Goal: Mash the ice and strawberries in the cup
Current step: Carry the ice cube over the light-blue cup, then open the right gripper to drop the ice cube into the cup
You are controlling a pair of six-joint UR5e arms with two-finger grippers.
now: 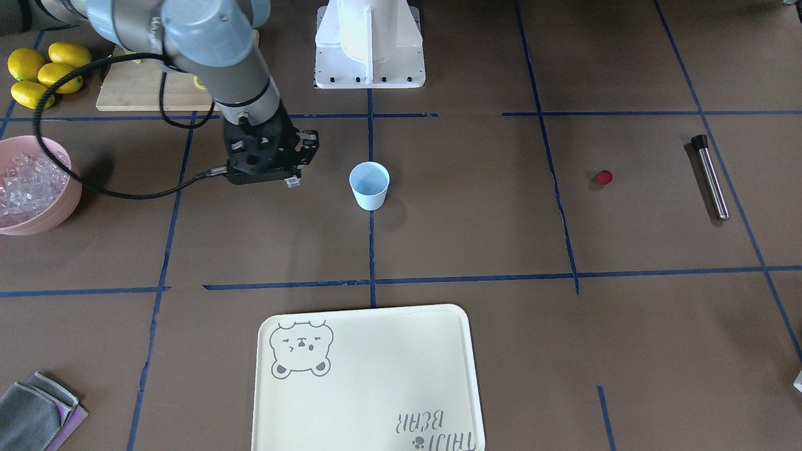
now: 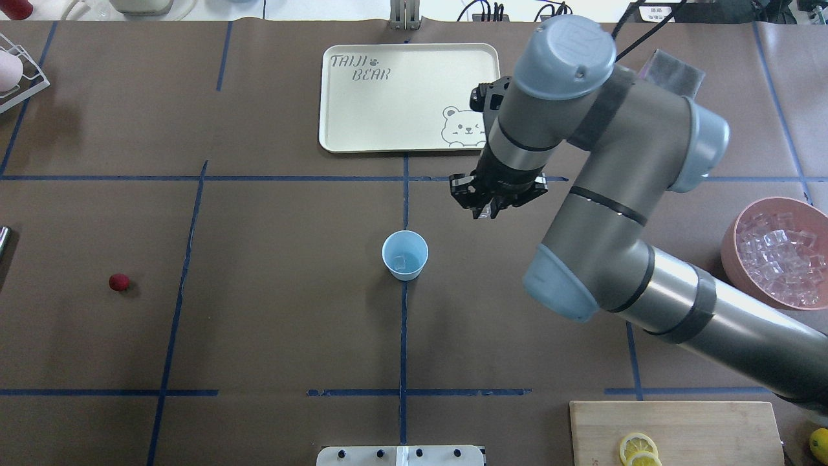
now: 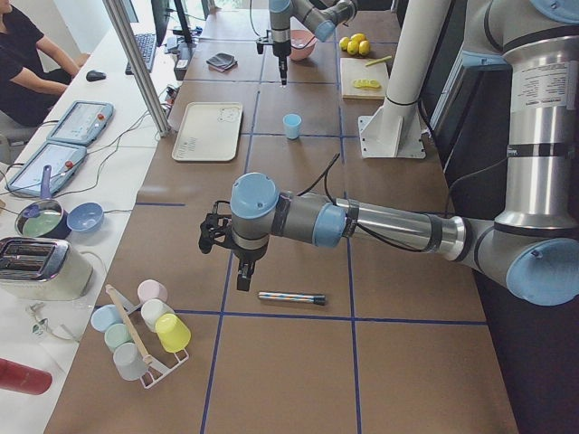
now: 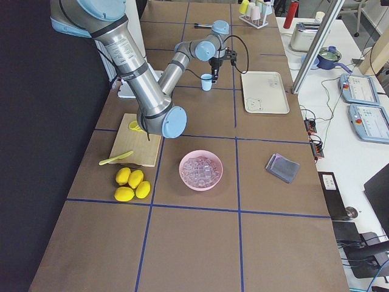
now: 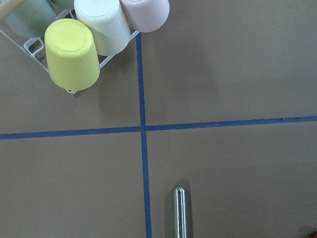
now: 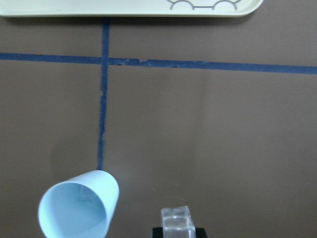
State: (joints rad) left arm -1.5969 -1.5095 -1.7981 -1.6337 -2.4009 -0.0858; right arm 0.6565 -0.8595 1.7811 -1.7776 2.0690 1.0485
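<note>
The ice cube in my right gripper will be let go inside the pale blue cup (image 1: 369,180) (image 6: 74,210), where it will join the ice cube in there.
The pale blue cup (image 1: 369,185) stands upright at the table's middle; the overhead view (image 2: 405,254) shows one clear ice cube (image 2: 400,261) inside it. My right gripper (image 1: 292,181) is shut on another ice cube (image 6: 177,220) and hangs above the table just to the robot's right of the cup (image 6: 79,208). The dark-red strawberry piece (image 1: 604,177) lies alone on the table on the robot's left (image 2: 118,281). My left gripper (image 3: 242,280) shows only in the exterior left view, above a metal rod (image 3: 291,297); I cannot tell if it is open or shut.
A pink bowl (image 2: 734,236) full of ice sits at the robot's far right. A cream tray (image 2: 401,97) lies beyond the cup. The metal rod (image 1: 711,178) lies past the strawberry. A cutting board (image 2: 679,421), lemons (image 1: 44,72), a cloth (image 1: 37,416) and a cup rack (image 5: 89,39) sit at the edges.
</note>
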